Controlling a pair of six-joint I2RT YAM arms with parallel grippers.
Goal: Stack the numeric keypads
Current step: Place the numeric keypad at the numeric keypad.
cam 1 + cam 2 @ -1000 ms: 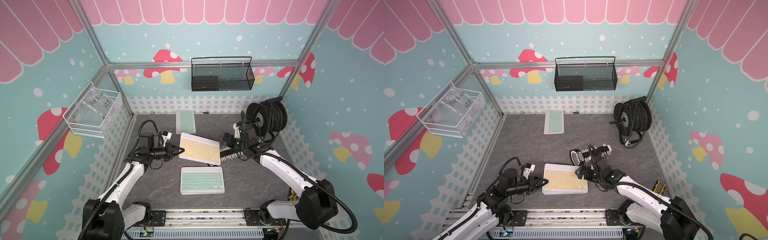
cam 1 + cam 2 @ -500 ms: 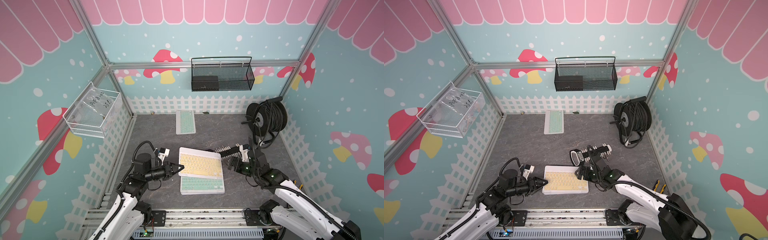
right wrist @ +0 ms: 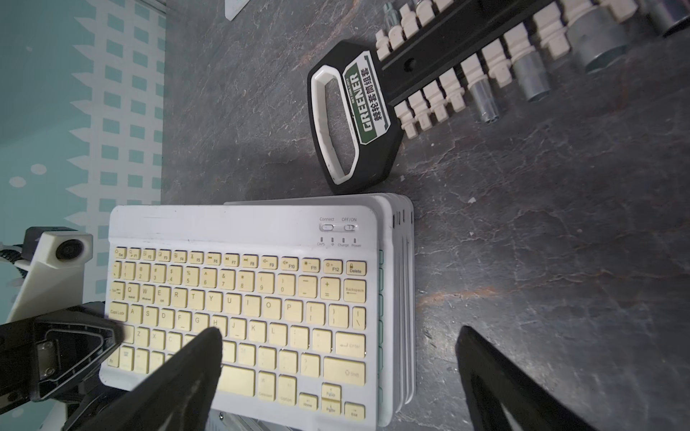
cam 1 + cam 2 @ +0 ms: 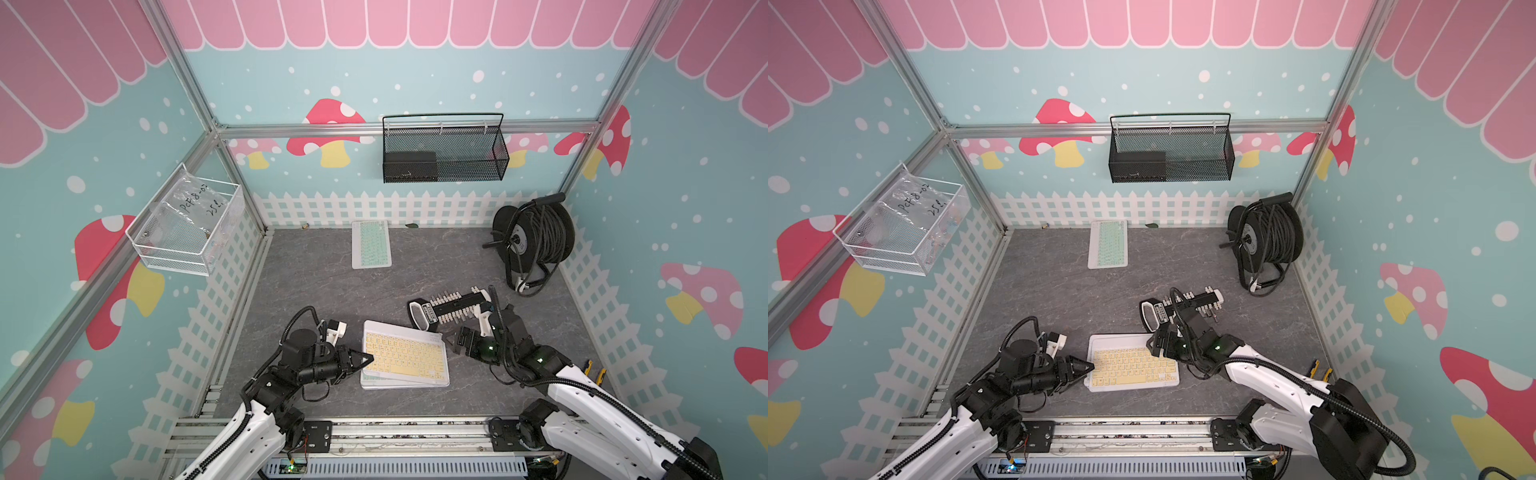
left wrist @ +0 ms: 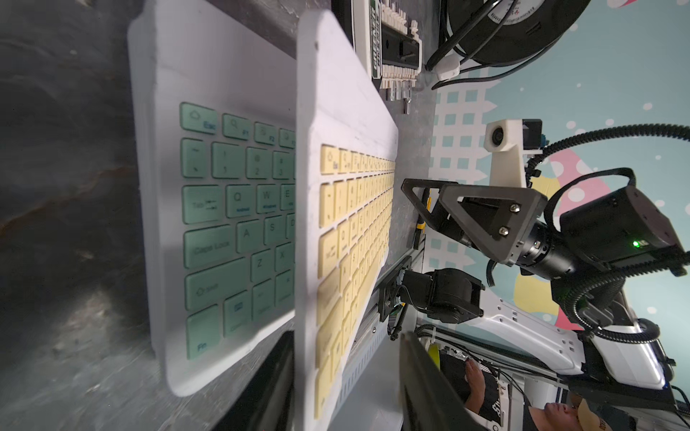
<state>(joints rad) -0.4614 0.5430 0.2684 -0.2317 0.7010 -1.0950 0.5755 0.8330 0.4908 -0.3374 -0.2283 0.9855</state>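
My left gripper has the yellow-keyed keypad, now tilted over a mint-keyed keypad. It will let go of it on the mint-keyed keypad topping the stack point(image 4: 409, 365) at the front of the table.
My left gripper point(image 4: 366, 360) is shut on the left edge of a yellow-keyed keypad point(image 4: 405, 355), also seen in a top view point(image 4: 1131, 365). In the left wrist view this yellow keypad point(image 5: 347, 186) tilts over a mint-keyed keypad point(image 5: 231, 224). That mint keypad tops a stack of several white keypads point(image 3: 405, 298) at the table's front. The stack point(image 4: 376, 379) peeks out under the yellow keypad's left and front edges. Another mint keypad point(image 4: 371, 244) lies alone at the back. My right gripper point(image 3: 338, 337) stands open over the yellow keypad's point(image 3: 239, 298) right end.
A black socket holder with white pegs point(image 4: 453, 307) lies just behind the stack, close to my right gripper point(image 4: 455, 338). A cable reel point(image 4: 532, 237) stands at the back right. A black mesh basket point(image 4: 444, 153) and a white wire basket point(image 4: 187, 232) hang on the walls.
My left gripper has brought the yellow keypad forward and down over the mint-topped stack. The right arm has come forward from the reel to the keypad's right end.
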